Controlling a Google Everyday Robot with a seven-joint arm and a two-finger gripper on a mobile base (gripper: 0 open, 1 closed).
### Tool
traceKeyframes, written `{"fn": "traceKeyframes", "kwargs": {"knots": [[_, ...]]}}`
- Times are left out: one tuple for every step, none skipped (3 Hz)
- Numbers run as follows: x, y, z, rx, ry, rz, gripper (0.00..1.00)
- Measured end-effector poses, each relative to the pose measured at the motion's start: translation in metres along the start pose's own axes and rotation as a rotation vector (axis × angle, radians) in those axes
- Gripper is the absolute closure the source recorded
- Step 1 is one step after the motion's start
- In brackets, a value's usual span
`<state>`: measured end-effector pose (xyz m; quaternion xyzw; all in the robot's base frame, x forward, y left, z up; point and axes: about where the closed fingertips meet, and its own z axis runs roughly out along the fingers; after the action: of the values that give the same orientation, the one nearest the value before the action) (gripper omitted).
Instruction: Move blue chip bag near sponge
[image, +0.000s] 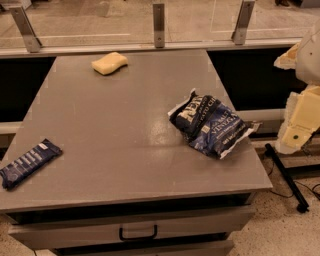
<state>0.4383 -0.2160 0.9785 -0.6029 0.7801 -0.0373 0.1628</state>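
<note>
The robot's gripper will next move to the blue chip bag's far edge (226, 110), next to the white lettering, and close there.
The blue chip bag (210, 125) is a crumpled navy foil bag with white lettering. It lies on the right side of the grey table (125, 135), near the right edge. The sponge (109, 63) is a small pale yellow block at the table's far side, left of centre. The two are far apart. My gripper (296, 131) is a pale cream shape at the right edge of the view, off the table's right side, level with the bag and apart from it.
A flat narrow dark blue bar packet (29, 163) lies at the table's front left. A drawer handle (137, 233) is below the front edge. A glass railing with metal posts (159, 25) runs behind the table. A black stand leg (286, 176) is on the floor at right.
</note>
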Motion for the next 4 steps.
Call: {"fn": "traceKeyframes", "kwargs": {"knots": [[0.0, 0.0, 0.0, 0.0, 0.0, 0.0, 0.0], [-0.002, -0.001, 0.015, -0.022, -0.01, 0.003, 0.0], [-0.015, -0.009, 0.054, -0.062, -0.052, 0.059, 0.0], [-0.039, -0.021, 0.092, -0.086, -0.112, 0.131, 0.0]]}}
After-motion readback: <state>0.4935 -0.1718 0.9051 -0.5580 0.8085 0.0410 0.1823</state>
